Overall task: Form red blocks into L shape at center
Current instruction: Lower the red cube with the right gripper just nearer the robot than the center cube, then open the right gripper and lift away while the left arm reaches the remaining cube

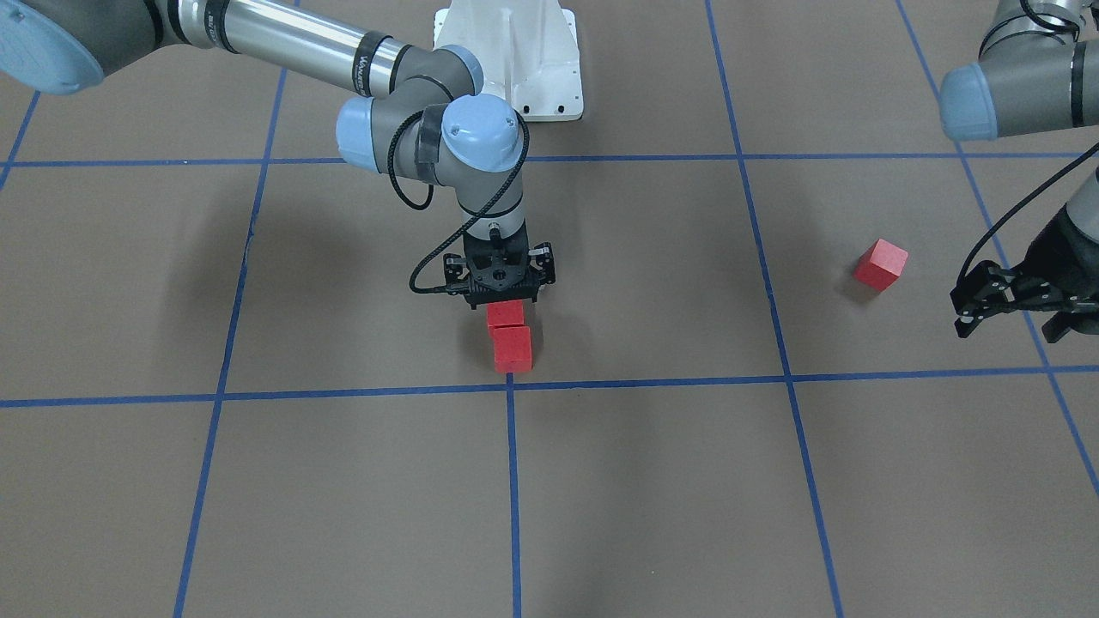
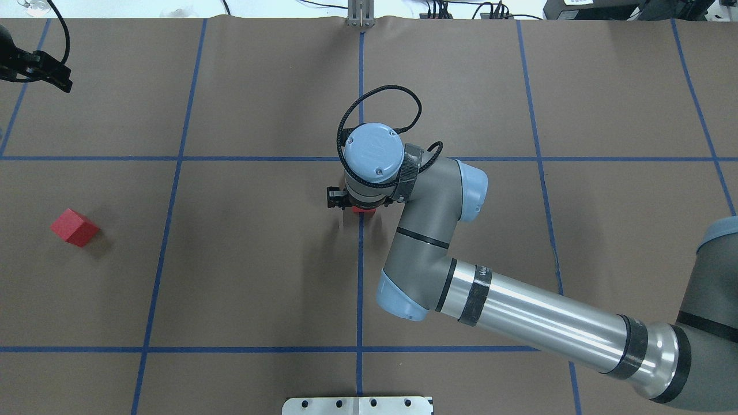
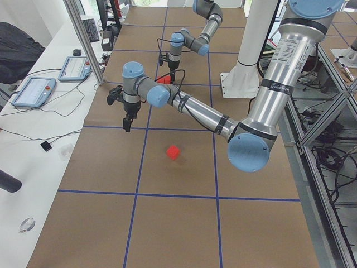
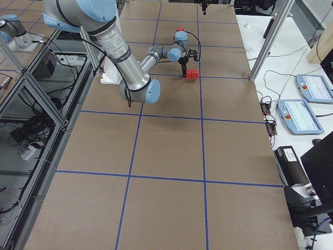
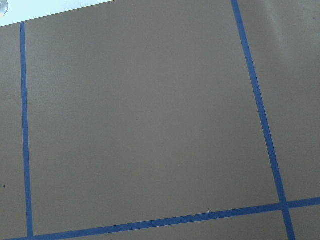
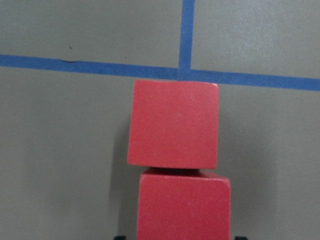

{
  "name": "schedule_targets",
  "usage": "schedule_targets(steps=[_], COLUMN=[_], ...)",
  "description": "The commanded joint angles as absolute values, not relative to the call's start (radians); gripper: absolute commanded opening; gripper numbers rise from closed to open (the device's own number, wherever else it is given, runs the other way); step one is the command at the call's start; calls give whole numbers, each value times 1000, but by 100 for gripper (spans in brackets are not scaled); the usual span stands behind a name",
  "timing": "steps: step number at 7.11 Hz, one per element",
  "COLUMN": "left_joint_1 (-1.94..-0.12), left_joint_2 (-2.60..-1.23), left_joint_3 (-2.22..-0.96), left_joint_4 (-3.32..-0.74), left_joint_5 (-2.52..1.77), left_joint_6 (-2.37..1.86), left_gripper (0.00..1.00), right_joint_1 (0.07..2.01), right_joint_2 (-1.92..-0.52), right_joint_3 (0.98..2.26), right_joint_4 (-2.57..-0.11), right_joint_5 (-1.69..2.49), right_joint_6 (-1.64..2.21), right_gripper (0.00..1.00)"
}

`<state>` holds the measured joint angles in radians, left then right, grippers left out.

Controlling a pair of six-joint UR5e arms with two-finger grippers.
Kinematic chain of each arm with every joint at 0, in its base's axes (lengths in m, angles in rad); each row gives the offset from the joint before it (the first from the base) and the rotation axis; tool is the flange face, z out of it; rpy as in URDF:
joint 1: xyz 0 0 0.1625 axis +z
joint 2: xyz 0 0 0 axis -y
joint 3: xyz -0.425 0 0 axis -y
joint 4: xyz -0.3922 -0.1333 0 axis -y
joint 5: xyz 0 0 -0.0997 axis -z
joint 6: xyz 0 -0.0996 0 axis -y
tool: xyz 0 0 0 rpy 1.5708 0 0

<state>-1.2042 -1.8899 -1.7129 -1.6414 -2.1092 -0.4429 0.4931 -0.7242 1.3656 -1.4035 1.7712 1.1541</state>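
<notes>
Next, the left gripper closes on the middle of the third red block [image 1: 882,264], the one that lies alone, away from the touching pair.
Two red blocks sit in a row at the table's center, touching end to end: the outer one [image 1: 513,348] [image 6: 173,124] and the inner one [image 1: 505,313] [image 6: 184,205]. My right gripper [image 1: 502,302] points straight down over the inner block. Its fingertips [image 6: 120,237] stand on either side of that block with small gaps, so it is open. The third red block [image 1: 880,264] [image 2: 75,227] lies alone far to the robot's left. My left gripper [image 1: 1009,326] hangs open and empty beside it, a little farther out.
The table is brown paper with a blue tape grid [image 1: 511,382]; the block pair sits just beside a grid crossing. The robot's white base [image 1: 515,60] stands at the back edge. The left wrist view shows bare paper, tape lines and, past the paper's edge, a white strip with part of a shiny round object.
</notes>
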Motion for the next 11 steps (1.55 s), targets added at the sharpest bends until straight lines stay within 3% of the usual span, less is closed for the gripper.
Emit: schedule_targets(steps=[1, 4, 6, 11], left_joint_1=[-1206, -1200, -1149, -959], left_joint_2=[-1873, -1769, -1586, -1528], left_joint_3=[-1721, -1736, -1756, -1769], left_joint_4=[-1643, -1808, -2080, -2175], left_joint_5=[-2109, -2109, -2100, -2042], left_joint_6=[-443, -554, -731, -704], left_gripper=[99, 100, 100, 100], right_joint_1=[518, 628, 722, 866], right_joint_2=[-718, -730, -794, -998], right_joint_3=[1390, 1507, 1621, 1735], right_joint_4=[-1404, -1506, -1594, -1595], right_joint_5=[1778, 1926, 2011, 2109], right_joint_6=[1158, 1161, 1123, 870], right_gripper=[98, 98, 99, 99])
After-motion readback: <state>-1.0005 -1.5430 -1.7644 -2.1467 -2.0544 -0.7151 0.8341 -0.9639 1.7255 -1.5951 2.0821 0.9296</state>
